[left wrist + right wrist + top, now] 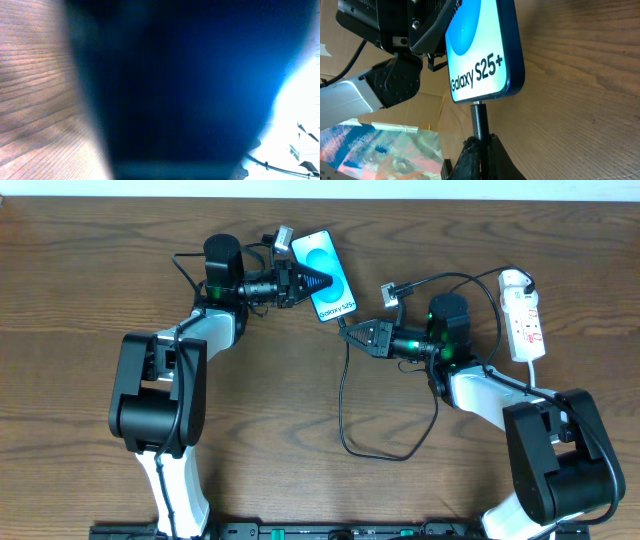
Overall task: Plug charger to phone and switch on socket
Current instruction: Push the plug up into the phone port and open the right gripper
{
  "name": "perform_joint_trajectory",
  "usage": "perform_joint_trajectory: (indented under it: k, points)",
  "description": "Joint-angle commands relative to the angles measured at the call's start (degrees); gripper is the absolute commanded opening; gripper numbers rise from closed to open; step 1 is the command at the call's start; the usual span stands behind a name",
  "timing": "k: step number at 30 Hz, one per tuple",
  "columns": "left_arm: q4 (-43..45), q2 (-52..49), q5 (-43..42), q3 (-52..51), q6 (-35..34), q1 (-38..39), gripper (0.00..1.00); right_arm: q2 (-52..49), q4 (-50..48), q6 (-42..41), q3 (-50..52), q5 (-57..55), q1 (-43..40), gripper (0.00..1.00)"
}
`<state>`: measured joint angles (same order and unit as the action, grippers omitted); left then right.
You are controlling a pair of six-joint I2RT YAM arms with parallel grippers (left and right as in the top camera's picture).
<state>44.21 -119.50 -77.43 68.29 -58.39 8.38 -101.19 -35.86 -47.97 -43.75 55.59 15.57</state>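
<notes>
Next, my left gripper releases the phone on the bare wood (pixel 302 347) between that gripper's arm and the loop of the black cable.
The phone (pixel 327 272) is held up above the back centre of the table, its blue screen reading "Galaxy S25+" in the right wrist view (pixel 480 60). My left gripper (pixel 312 281) is shut on the phone; in the left wrist view the phone (pixel 190 90) is a dark blue blur filling the frame. My right gripper (pixel 349 331) is shut on the charger's black plug (pixel 479 117), whose tip touches the phone's bottom edge. The charger cable (pixel 343 400) loops toward the front and back up to the right. The white socket (pixel 524 315) lies at the far right.
The socket's white cord (pixel 538 370) runs down beside my right arm. The black cable's loop (pixel 385 455) lies on the wood between the two arms. A colourful sheet (pixel 380 150) and cardboard show beyond the table in the right wrist view.
</notes>
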Motion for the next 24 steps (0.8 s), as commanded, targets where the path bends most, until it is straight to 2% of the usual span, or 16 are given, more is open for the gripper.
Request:
perform_joint_trajectory:
  k: [1, 7, 8, 9, 11, 13, 18, 20, 24]
  points:
    - [-0.04, 1.11, -10.16, 0.17, 1.18, 1.68, 0.07, 0.79, -1.66, 0.70, -3.52, -4.68, -1.33, 0.01]
    - [-0.04, 1.14, -6.93, 0.17, 1.14, 1.66, 0.07, 0.79, 1.44, 6.47, -3.50, 5.03, -1.27, 0.01]
    - [-0.07, 1.11, -6.51, 0.17, 1.14, 1.66, 0.07, 0.79, 2.49, 7.61, -3.50, 5.68, -1.27, 0.07]
    - [-0.07, 1.11, -6.36, 0.17, 1.14, 1.66, 0.07, 0.79, 3.30, 8.35, -3.50, 5.92, -1.27, 0.22]
    - [-0.35, 1.11, -6.05, 0.17, 1.14, 1.66, 0.07, 0.79, 4.90, 9.94, -3.50, 6.56, -1.27, 0.67]
    - [-0.46, 1.11, -5.84, 0.17, 1.14, 1.66, 0.07, 0.81, 5.05, 10.56, -3.50, 6.99, -1.29, 0.99]
    - [-0.46, 1.11, -5.42, 0.17, 1.11, 1.44, 0.07, 2.93, 6.34, 14.05, -3.50, 9.07, -1.31, 0.99]
    - [-0.46, 1.11, -5.44, 0.17, 1.11, 0.87, 0.07, 5.31, 9.97, 17.29, -3.50, 8.74, -1.64, 0.99]
    - [-1.03, 1.11, -5.40, 0.17, 1.14, -0.94, 0.07, 11.82, 24.11, 26.43, -3.50, 2.47, -3.39, 0.99]
